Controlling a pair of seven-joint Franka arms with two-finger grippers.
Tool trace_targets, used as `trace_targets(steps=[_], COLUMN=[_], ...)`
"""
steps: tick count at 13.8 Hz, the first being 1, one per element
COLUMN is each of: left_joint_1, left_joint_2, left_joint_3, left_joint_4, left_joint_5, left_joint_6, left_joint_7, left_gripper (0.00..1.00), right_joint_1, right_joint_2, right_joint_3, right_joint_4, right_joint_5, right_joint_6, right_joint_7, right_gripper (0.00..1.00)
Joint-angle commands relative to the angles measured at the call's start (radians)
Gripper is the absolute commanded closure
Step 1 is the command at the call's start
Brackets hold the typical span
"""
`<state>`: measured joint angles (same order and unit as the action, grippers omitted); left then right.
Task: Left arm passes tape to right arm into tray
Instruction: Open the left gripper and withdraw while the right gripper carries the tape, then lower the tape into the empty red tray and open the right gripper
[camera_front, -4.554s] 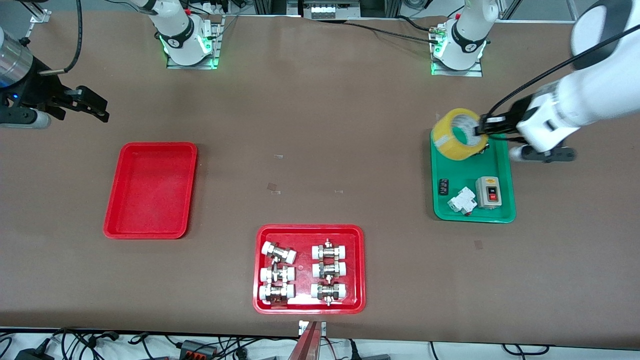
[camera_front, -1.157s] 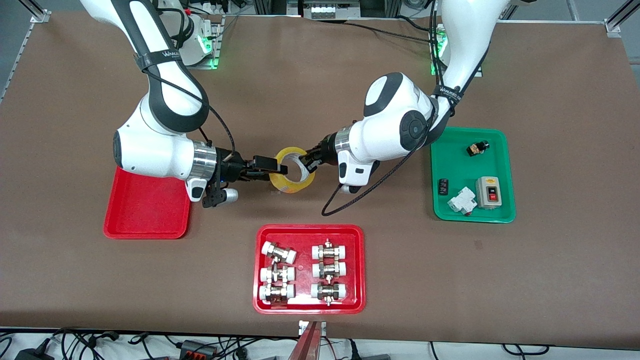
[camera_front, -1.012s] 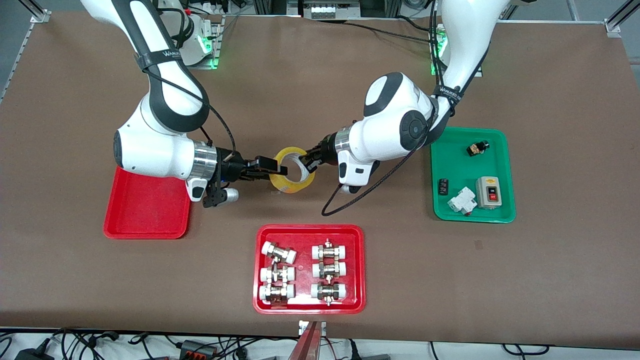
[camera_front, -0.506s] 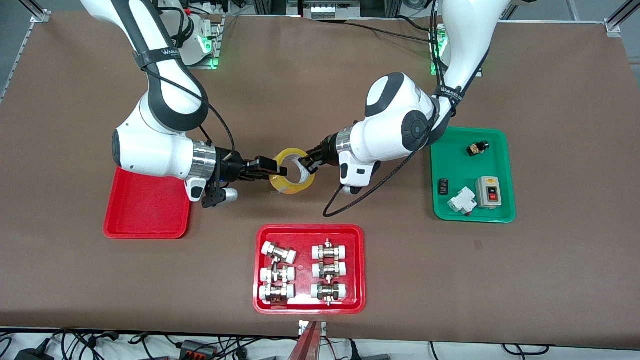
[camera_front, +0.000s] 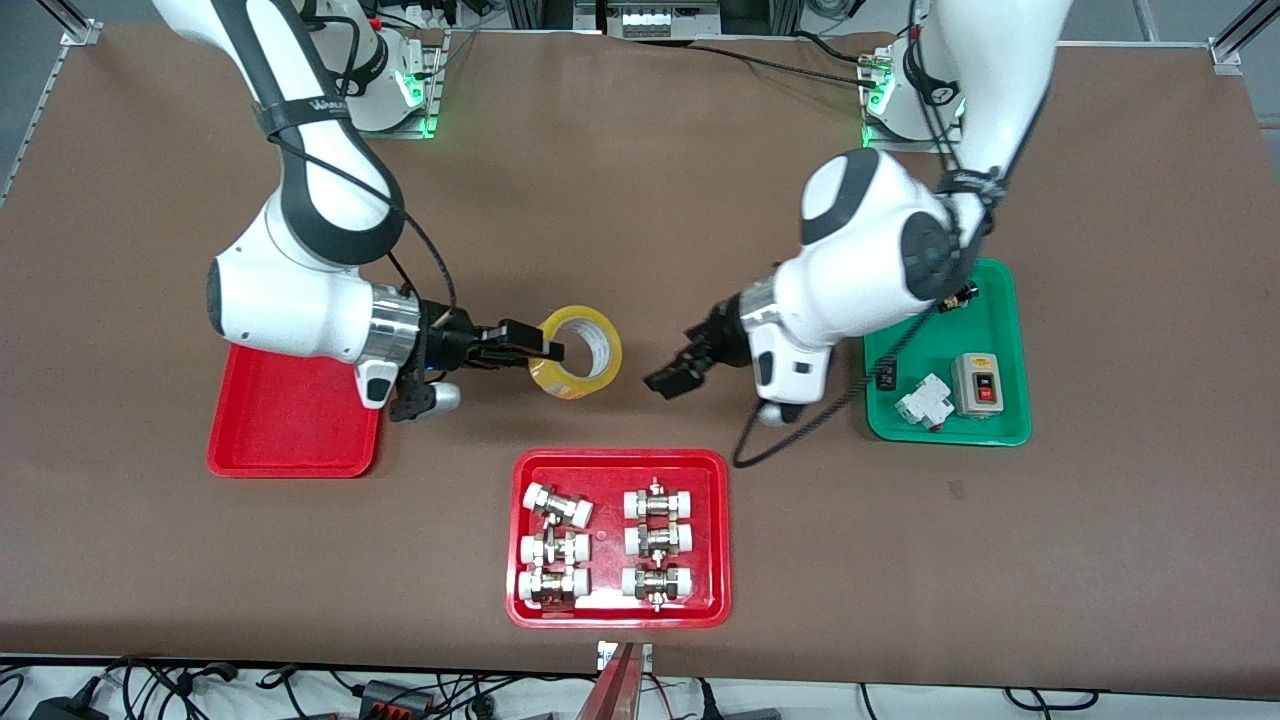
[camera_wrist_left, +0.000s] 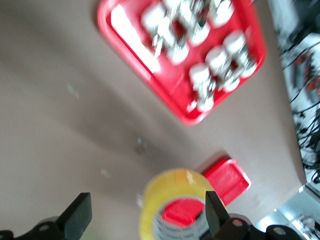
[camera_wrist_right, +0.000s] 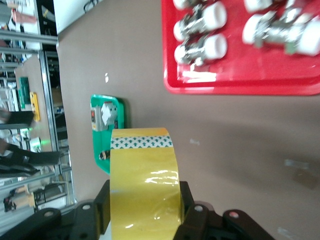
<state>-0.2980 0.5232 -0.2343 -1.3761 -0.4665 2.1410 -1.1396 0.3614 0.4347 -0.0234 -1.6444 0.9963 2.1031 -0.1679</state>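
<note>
Next, I release the yellow tape roll from my right gripper around the middle of the plain red tray (camera_front: 314, 379).
The yellow tape roll (camera_front: 578, 352) is held above the table by my right gripper (camera_front: 545, 350), whose fingers are shut on the roll's wall. In the right wrist view the tape (camera_wrist_right: 145, 185) sits clamped between the two black fingers (camera_wrist_right: 102, 205). My left gripper (camera_front: 668, 380) is open and empty, over bare table between the tape and the green tray, apart from the roll. In the left wrist view its own gripper (camera_wrist_left: 146, 220) stands wide open, with the tape (camera_wrist_left: 175, 200) farther off. The plain red tray (camera_front: 290, 430) lies under the right arm's wrist, partly hidden.
A red tray with white-capped metal fittings (camera_front: 620, 460) lies nearer to the front camera than the tape. A green tray (camera_front: 920, 340) with a switch box and small parts lies at the left arm's end, partly under the left arm.
My left gripper has let go of the tape, opened, and drawn back toward the green tray. My right gripper keeps the tape and has shifted slightly toward the plain red tray.
</note>
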Motion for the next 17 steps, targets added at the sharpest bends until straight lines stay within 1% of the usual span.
trace_targets(steps=[1, 3, 5, 6, 7, 9, 10, 11, 12, 13, 14, 15, 16, 17], left_joint_1=[0.045, 0.100, 0.147, 0.170, 0.190, 0.195, 0.195, 0.195, 0.195, 0.192, 0.195, 0.195, 0.195, 0.195], left_joint_2=[-0.058, -0.078, -0.104, -0.121, -0.135, -0.175, -0.196, -0.213, -0.239, -0.258, -0.278, -0.313, -0.363, -0.414], left_joint_3=[-0.007, -0.011, 0.001, 0.004, 0.000, 0.000, 0.003, -0.002, -0.014, -0.016, -0.017, -0.017, -0.017, -0.017], left_joint_4=[-0.012, -0.012, -0.012, -0.012, -0.012, -0.012, -0.012, -0.012, -0.026, -0.040, -0.081, -0.136, -0.215, -0.294], left_joint_5=[0.041, 0.045, 0.046, 0.073, 0.144, 0.276, 0.326, 0.412, 0.499, 0.546, 0.551, 0.554, 0.554, 0.554], left_joint_6=[-0.087, -0.189, -0.306, -0.382, -0.442, -0.550, -0.644, -0.709, -0.742, -0.757, -0.741, -0.692, -0.638, -0.600], left_joint_7=[0.035, 0.067, 0.261, 0.361, 0.426, 0.480, 0.527, 0.587, 0.634, 0.656, 0.659, 0.659, 0.659, 0.659], left_gripper=[0.00, 0.00, 0.00, 0.00, 0.00, 0.00, 0.00, 0.00, 0.00, 0.00, 0.00, 0.00, 0.00, 0.00], right_joint_1=[-0.119, -0.232, -0.352, -0.402, -0.444, -0.525, -0.548, -0.571, -0.588, -0.602, -0.617, -0.625, -0.625, -0.624], right_joint_2=[-0.014, -0.004, 0.027, 0.044, 0.064, 0.120, 0.140, 0.156, 0.165, 0.173, 0.191, 0.214, 0.232, 0.237], right_joint_3=[0.007, 0.007, 0.005, 0.007, 0.007, 0.007, 0.007, 0.005, 0.007, 0.007, 0.007, 0.007, 0.007, 0.007], right_joint_4=[0.006, -0.003, -0.014, -0.024, -0.028, -0.028, -0.028, -0.026, -0.026, -0.026, -0.026, -0.026, -0.026, -0.028], right_joint_5=[-0.034, -0.134, -0.163, -0.183, -0.214, -0.263, -0.269, -0.283, -0.304, -0.318, -0.335, -0.338, -0.338, -0.341], right_joint_6=[-0.105, -0.228, -0.329, -0.362, -0.380, -0.397, -0.397, -0.397, -0.397, -0.396, -0.393, -0.382, -0.367, -0.347], right_joint_7=[-0.031, -0.161, -0.330, -0.405, -0.480, -0.632, -0.687, -0.729, -0.767, -0.797, -0.830, -0.867, -0.895, -0.907], right_gripper=[1.00, 1.00, 1.00, 1.00, 1.00, 1.00, 1.00, 1.00, 1.00, 1.00, 1.00, 1.00, 1.00, 0.93])
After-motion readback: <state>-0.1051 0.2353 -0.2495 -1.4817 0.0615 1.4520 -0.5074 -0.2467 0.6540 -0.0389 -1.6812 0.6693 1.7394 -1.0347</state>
